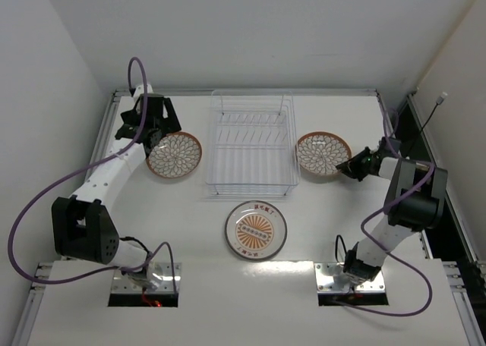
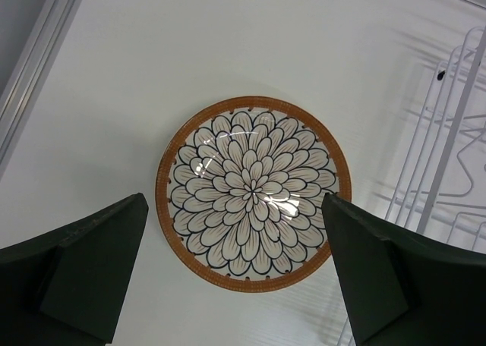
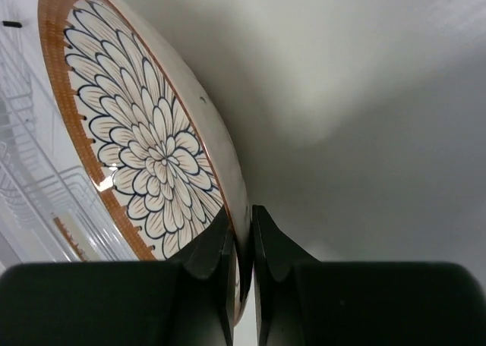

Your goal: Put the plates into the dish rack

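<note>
My right gripper will let go of its brown-rimmed plate upright between the back wires at the rack end (image 1: 276, 119) farthest from my left gripper.
A brown-rimmed petal plate (image 1: 175, 154) lies flat left of the dish rack (image 1: 252, 143). My left gripper (image 1: 154, 133) hovers open over its far-left edge; in the left wrist view the plate (image 2: 253, 193) lies between my spread fingers (image 2: 91, 255). My right gripper (image 1: 346, 165) is shut on the rim of the second brown-rimmed plate (image 1: 323, 153), right of the rack; the right wrist view shows the fingers (image 3: 220, 247) pinching its edge (image 3: 152, 149), the plate tilted. The pale-rimmed sunburst plate (image 1: 255, 230) lies flat in front of the rack.
The rack's pale wires show at the right of the left wrist view (image 2: 448, 156) and at the left of the right wrist view (image 3: 30, 179). The table's raised metal frame (image 1: 106, 126) runs close behind the left gripper. White walls enclose the table.
</note>
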Available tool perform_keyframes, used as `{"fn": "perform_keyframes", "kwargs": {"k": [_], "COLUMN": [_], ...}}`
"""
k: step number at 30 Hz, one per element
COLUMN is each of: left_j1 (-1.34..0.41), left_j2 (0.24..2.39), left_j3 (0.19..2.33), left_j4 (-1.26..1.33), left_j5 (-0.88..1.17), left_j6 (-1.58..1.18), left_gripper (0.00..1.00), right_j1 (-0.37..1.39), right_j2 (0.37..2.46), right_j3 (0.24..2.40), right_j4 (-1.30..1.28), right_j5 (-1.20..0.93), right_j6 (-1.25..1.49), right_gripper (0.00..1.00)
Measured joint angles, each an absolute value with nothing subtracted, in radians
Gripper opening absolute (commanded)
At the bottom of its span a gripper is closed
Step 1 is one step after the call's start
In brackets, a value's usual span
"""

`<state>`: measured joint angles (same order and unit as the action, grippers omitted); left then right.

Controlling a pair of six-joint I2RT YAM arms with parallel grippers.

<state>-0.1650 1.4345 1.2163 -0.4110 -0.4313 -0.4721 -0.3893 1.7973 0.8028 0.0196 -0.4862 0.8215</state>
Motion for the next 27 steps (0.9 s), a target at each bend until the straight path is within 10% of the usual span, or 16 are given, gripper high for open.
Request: {"fn": "perform_keyframes", "kwargs": {"k": [15, 27], "left_j1": [-0.165, -0.165], "left_j2": [1.423, 1.35], "left_j3": [1.216, 1.216], "left_j4": [-0.427, -0.429], "left_j5": [-0.479, -0.525], "left_j6": [-0.492, -0.516], "left_gripper": [1.0, 1.0], "right_j1": [-0.268, 0.24], "right_j2": [1.11, 1.42], "right_j3": [0.999, 1.436], "right_j4": [-0.466, -0.622], "right_j5": [0.167, 0.514], "right_j6": [0.787, 0.699], "right_gripper": [0.0, 0.0]}}
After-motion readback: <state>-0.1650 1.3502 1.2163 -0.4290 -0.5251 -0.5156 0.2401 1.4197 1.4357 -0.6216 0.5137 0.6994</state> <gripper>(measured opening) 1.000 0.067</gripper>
